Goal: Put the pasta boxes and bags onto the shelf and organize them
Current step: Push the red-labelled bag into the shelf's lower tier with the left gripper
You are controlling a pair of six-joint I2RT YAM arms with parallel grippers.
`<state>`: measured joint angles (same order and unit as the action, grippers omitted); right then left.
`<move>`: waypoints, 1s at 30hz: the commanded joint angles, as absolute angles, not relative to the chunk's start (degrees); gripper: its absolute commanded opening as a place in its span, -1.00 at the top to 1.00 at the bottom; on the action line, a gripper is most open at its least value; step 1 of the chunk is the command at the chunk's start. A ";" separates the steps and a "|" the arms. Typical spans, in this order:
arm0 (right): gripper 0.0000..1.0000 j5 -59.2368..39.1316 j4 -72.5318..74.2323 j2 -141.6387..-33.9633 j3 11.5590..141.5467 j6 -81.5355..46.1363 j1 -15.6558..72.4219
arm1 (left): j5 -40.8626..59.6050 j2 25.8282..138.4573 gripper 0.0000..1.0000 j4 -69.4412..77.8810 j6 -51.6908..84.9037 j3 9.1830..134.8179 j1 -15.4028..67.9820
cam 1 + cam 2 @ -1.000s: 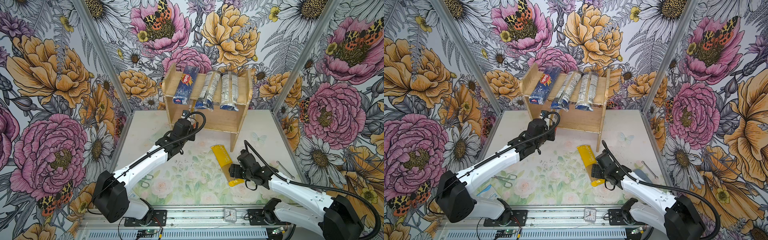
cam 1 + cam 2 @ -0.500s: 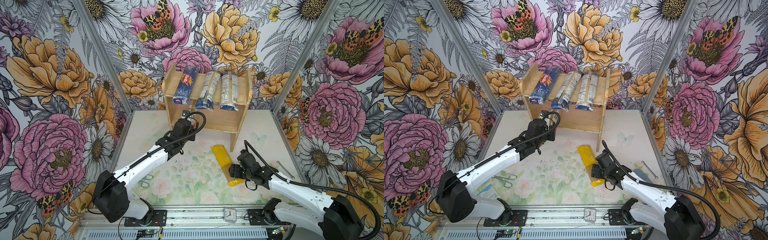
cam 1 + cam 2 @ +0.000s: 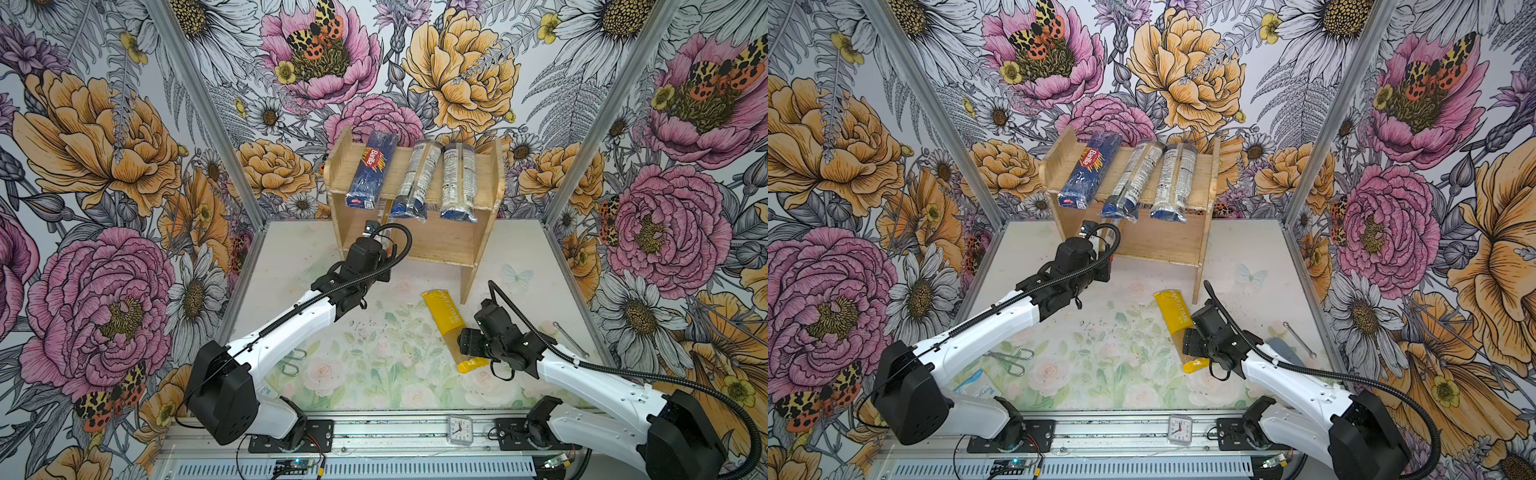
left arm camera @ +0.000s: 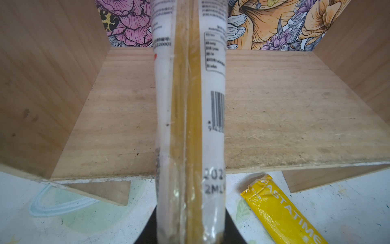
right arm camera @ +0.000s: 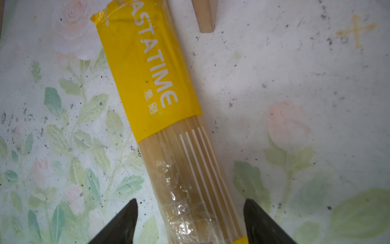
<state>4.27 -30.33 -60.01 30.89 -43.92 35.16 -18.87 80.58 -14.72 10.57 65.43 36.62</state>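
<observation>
The robot's left gripper will release the clear-and-white pasta bag on the lower level board (image 3: 392, 229) (image 4: 189, 109), just under the inner side of the dark blue Barilla pack.
The wooden shelf (image 3: 497, 174) stands at the back. On its top tier lie a dark blue Barilla pack (image 3: 370, 170) and two clear packs with blue ends (image 3: 417, 178) (image 3: 457, 183). My left gripper (image 4: 191, 234) is shut on a clear-and-white pasta bag (image 4: 190, 105), which reaches lengthwise over the lower tier board (image 4: 274, 116). In both top views this gripper (image 3: 384, 259) (image 3: 1104, 257) is at the shelf's front left. A yellow pasta bag (image 5: 154, 74) (image 3: 446, 322) lies on the table by the shelf's right leg. My right gripper (image 5: 191, 211) (image 3: 467, 345) is open and straddles its clear end without touching it.
Scissors (image 3: 1013, 357) and a blue-and-white packet (image 3: 978, 386) lie at the front left under the left arm. A metal tool (image 3: 569, 338) and a grey-blue pad (image 3: 1281, 351) lie at the right edge. A small clock (image 3: 460, 430) sits on the front rail.
</observation>
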 commanded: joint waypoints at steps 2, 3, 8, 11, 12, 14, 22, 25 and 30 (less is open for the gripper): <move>-0.61 5.08 -29.27 -59.50 30.59 -43.87 34.75 | -21.49 78.97 0.40 -4.30 11.56 69.50 36.76; -0.61 4.94 -29.27 -59.50 30.63 -43.90 34.72 | -21.53 79.01 0.40 -4.38 11.59 69.50 36.80; -0.61 5.01 -29.27 -59.51 30.59 -43.90 34.72 | -21.45 79.01 0.39 -4.31 11.61 69.39 36.73; -0.61 5.01 -29.27 -59.44 30.56 -43.92 34.72 | -21.45 79.01 0.39 -4.20 11.66 69.34 36.67; -0.61 5.01 -29.27 -59.41 30.58 -43.88 34.73 | -21.45 78.94 0.39 -4.21 11.62 69.31 36.65; -0.61 4.97 -29.22 -59.39 30.59 -43.94 34.72 | -21.53 79.00 0.39 -4.19 11.62 69.34 36.67; -0.61 4.92 -29.27 -59.41 30.52 -43.91 34.72 | -21.36 78.90 0.39 -4.19 11.78 69.09 36.69; -0.61 4.87 -29.27 -59.33 30.59 -43.93 34.75 | -21.44 78.84 0.39 -4.18 11.76 69.06 36.63; -0.61 4.68 -29.27 -59.37 30.58 -43.96 34.72 | -21.53 78.93 0.36 -4.36 11.87 69.03 36.56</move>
